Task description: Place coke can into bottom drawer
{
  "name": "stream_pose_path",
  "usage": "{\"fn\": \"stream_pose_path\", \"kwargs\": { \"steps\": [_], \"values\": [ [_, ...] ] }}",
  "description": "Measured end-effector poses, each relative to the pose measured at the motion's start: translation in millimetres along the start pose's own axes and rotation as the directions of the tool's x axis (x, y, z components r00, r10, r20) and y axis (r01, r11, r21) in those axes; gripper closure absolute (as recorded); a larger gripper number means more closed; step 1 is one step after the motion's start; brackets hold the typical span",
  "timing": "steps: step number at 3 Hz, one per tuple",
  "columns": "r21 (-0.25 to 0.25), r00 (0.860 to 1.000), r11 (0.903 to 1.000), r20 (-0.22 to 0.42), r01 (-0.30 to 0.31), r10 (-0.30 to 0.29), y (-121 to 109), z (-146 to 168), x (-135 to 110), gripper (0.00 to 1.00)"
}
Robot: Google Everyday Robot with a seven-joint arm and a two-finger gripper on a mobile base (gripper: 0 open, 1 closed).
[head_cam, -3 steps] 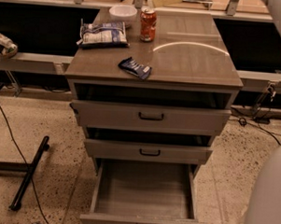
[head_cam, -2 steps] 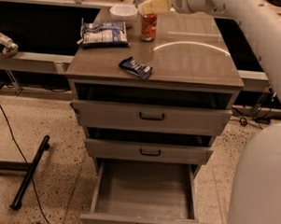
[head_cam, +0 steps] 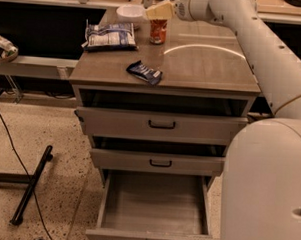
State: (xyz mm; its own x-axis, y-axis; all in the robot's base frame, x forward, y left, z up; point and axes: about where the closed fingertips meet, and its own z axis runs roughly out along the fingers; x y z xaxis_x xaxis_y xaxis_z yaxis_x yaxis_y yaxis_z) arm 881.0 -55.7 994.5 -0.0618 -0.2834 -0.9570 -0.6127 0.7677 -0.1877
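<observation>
I should next move my gripper down to the middle of the coke can (head_cam: 156,28), next to the white bowl, and close it there.
The coke can (head_cam: 158,32) stands upright at the back of the cabinet top (head_cam: 208,64), right of a white bowl. My gripper (head_cam: 160,11) is at the can's top, reaching in from the right, and it covers the can's upper rim. The bottom drawer (head_cam: 157,205) is pulled out at the foot of the cabinet, and its plain grey inside is bare. The two shallower drawers above it stand slightly ajar.
A white bowl (head_cam: 130,12) sits left of the can. A large blue snack packet (head_cam: 109,36) and a small dark blue packet (head_cam: 144,71) lie on the cabinet top. My white arm and base (head_cam: 265,187) fill the right side. A black stand leg (head_cam: 32,184) lies on the floor at left.
My arm has swung into view from the right, and the gripper has come down onto the top of the coke can. The can and drawers have not moved.
</observation>
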Motion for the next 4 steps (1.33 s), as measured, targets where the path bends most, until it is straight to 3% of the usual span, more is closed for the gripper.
{"fn": "stream_pose_path", "kwargs": {
  "steps": [1, 3, 4],
  "values": [
    [0.007, 0.999, 0.9996, 0.037, -0.028, 0.027, -10, 9, 10, 0.0],
    [0.027, 0.988, 0.9936, 0.115, -0.11, 0.106, -26, 103, 80, 0.0],
    [0.026, 0.988, 0.9936, 0.114, -0.11, 0.106, -24, 104, 80, 0.02]
  ]
}}
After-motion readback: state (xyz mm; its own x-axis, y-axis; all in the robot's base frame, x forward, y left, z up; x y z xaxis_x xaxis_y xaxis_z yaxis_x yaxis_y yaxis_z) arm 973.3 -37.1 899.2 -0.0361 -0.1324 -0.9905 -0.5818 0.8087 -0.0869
